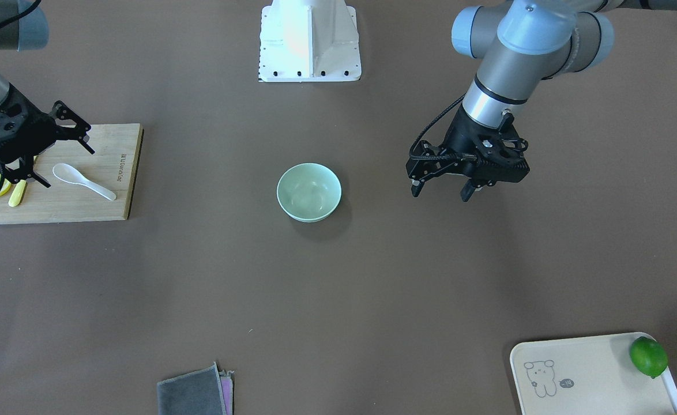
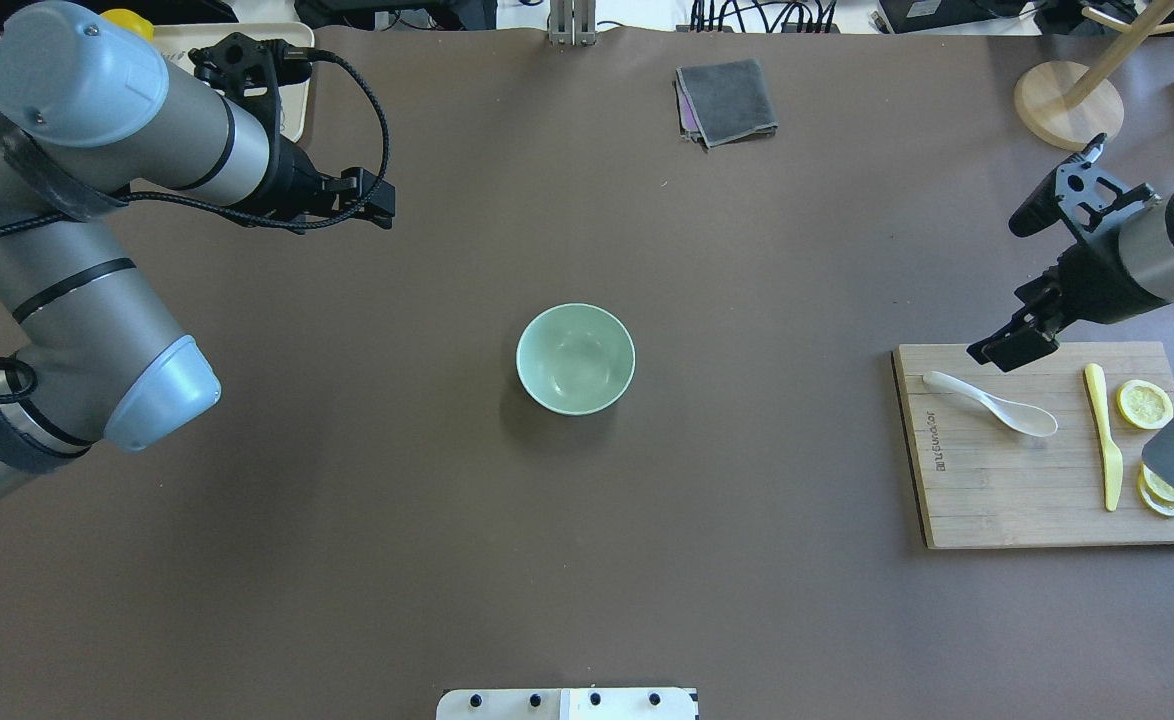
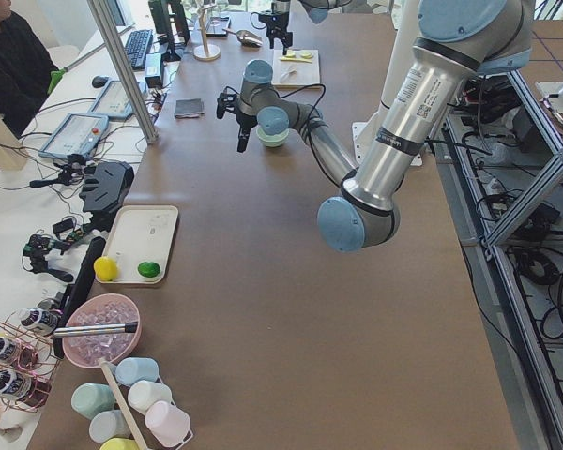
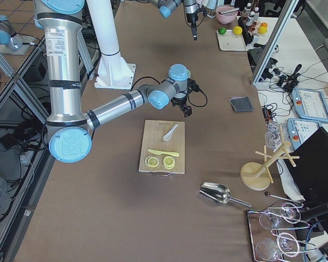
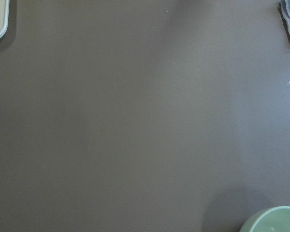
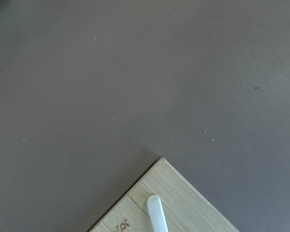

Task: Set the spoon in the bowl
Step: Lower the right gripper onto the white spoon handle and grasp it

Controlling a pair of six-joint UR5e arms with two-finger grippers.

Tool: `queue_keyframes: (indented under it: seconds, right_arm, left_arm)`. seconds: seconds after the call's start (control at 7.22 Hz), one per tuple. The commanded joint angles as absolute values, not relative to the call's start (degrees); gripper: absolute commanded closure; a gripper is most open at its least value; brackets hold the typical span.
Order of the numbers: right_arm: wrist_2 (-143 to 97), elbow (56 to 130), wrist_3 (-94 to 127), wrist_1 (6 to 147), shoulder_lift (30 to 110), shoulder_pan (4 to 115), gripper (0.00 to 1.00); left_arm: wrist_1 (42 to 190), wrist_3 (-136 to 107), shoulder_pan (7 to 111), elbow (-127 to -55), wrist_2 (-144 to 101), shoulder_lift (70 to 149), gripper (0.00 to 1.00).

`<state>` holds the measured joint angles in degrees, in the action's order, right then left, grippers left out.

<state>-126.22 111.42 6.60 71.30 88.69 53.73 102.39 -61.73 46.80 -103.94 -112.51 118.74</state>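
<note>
I will next move my right gripper over to the middle of the white spoon's handle [image 1: 98,189] on the cutting board, and I will close it there.
The white spoon [image 1: 82,180] lies on a wooden cutting board [image 1: 85,210] at the robot's right side, and shows in the overhead view [image 2: 992,402] too. Its handle end shows in the right wrist view [image 6: 157,213]. The mint-green bowl [image 1: 309,192] stands empty mid-table, also seen from overhead [image 2: 575,358]; its rim shows in the left wrist view [image 5: 273,221]. My right gripper [image 1: 70,168] is open and empty, well above the board. My left gripper [image 1: 441,194] is open and empty, hovering beside the bowl.
A yellow knife [image 2: 1105,440] and lemon slices [image 2: 1144,403] lie on the board beside the spoon. A cream tray [image 1: 586,374] with a lime [image 1: 649,356] sits at the operators' edge. A folded grey cloth [image 1: 194,395] lies there too. The robot base [image 1: 309,40] stands behind the bowl.
</note>
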Motion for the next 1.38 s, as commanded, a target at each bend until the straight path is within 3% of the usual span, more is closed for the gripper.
queue_keyframes:
  seconds: [0.0, 0.42, 1.25]
  right_arm:
    - [-125.9, 107.0, 2.9, 70.0, 88.9, 51.3, 0.01]
    - [-125.9, 96.8, 3.3, 56.6, 88.9, 50.9, 0.01]
    - [-125.5, 97.8, 5.5, 56.0, 90.4, 49.0, 0.01]
  left_arm:
    - [102.5, -61.5, 46.9, -103.8, -112.8, 118.6, 0.02]
    - [102.5, -59.1, 46.8, -103.7, -112.9, 118.6, 0.02]
    - [102.6, -59.0, 46.7, -103.5, -112.9, 118.6, 0.02]
